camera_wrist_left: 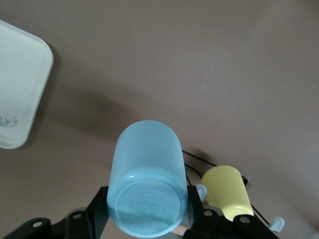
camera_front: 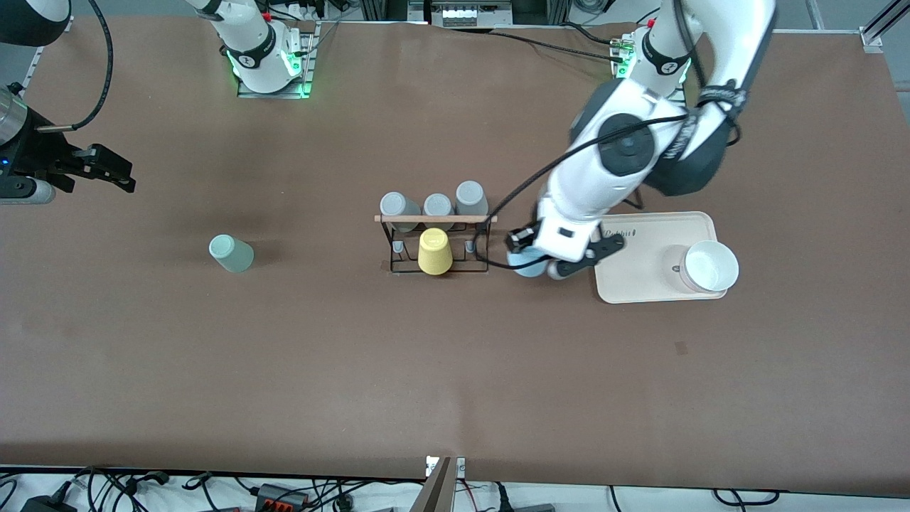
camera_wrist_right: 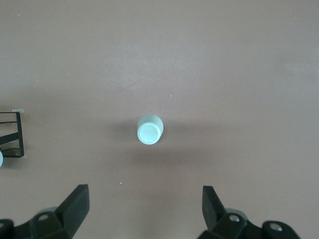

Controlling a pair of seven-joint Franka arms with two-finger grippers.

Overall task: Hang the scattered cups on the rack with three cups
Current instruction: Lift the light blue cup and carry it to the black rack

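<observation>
The robot's left gripper will release the light blue cup on the rack's empty hook (camera_front: 467, 251) (camera_wrist_left: 200, 192) between the yellow cup and the tray.
My left gripper (camera_front: 532, 260) is shut on the light blue cup (camera_front: 527, 269), holding it over the table between the rack (camera_front: 435, 269) and the tray. In the left wrist view the blue cup (camera_wrist_left: 147, 174) sits between the fingers (camera_wrist_left: 197, 201), its base toward the camera. The black wire rack with its wooden rod (camera_front: 434, 219) carries three grey cups (camera_front: 439, 206) and a yellow cup (camera_front: 434, 251). The mint green cup (camera_front: 231, 254) lies on the table toward the right arm's end. My right gripper (camera_front: 114, 172) is open and empty above the table there; the mint cup (camera_wrist_right: 149, 130) shows ahead of it.
A cream tray (camera_front: 640, 277) with a white mug (camera_front: 709, 267) lies toward the left arm's end, next to the left gripper. The tray's corner (camera_wrist_left: 20, 84) and the yellow cup (camera_wrist_left: 227, 191) show in the left wrist view.
</observation>
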